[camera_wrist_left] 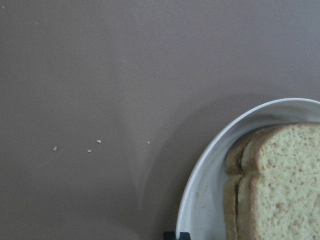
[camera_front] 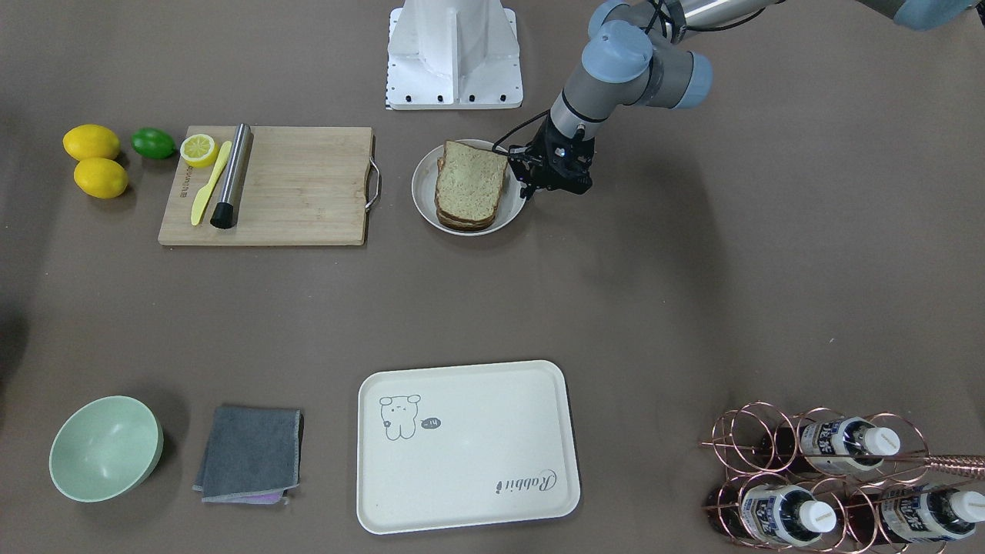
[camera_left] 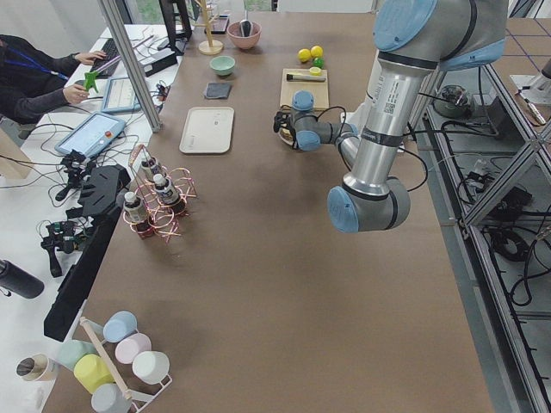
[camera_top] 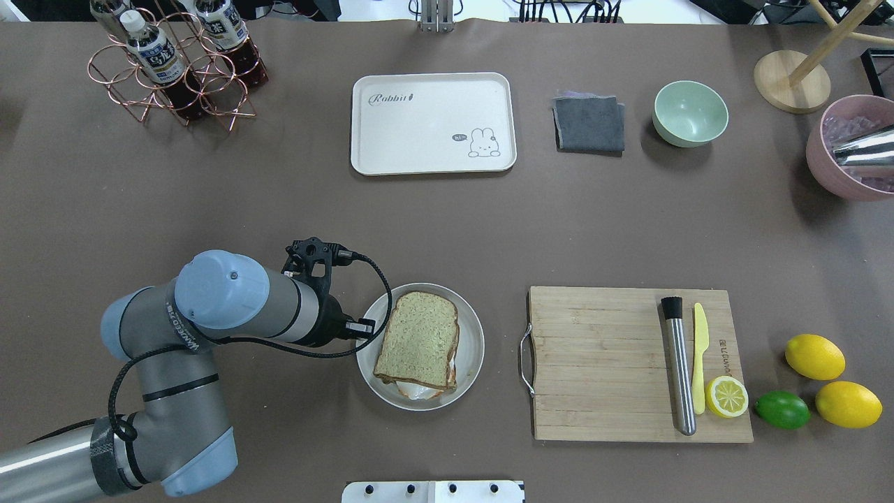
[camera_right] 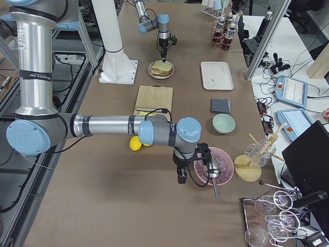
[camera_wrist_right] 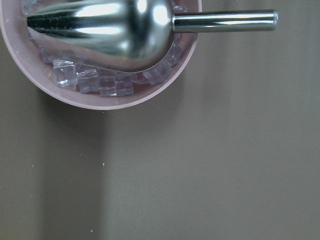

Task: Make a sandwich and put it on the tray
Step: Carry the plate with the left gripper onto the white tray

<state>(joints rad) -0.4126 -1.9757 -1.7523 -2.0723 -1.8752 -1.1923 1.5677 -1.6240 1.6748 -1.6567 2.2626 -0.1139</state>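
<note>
My left gripper has the white plate to put down. It will let go of the plate on the cream tray's middle [camera_front: 462,438], between the animal drawing and the lettering.
The sandwich [camera_front: 471,185] lies on a round white plate [camera_front: 422,188], speckled bread on top. A bit of white egg [camera_top: 412,390] peeks out at its near edge in the overhead view. My left gripper [camera_front: 529,187] hangs at the plate's rim on the robot's left side, beside the bread and not touching it. In the left wrist view its dark tips [camera_wrist_left: 176,235] meet at the bottom centre, so it looks shut on the plate's rim. The cream tray [camera_front: 469,446] lies bare across the table. My right gripper [camera_right: 181,174] hovers by a pink bowl; I cannot tell its state.
A wooden cutting board [camera_top: 614,363] holds a metal rod, a yellow knife and a lemon half, with lemons [camera_top: 814,356] and a lime beside it. A grey cloth [camera_top: 590,124], a green bowl [camera_top: 690,113] and a bottle rack [camera_top: 174,63] line the far side. The pink bowl [camera_wrist_right: 100,97] holds ice and a scoop.
</note>
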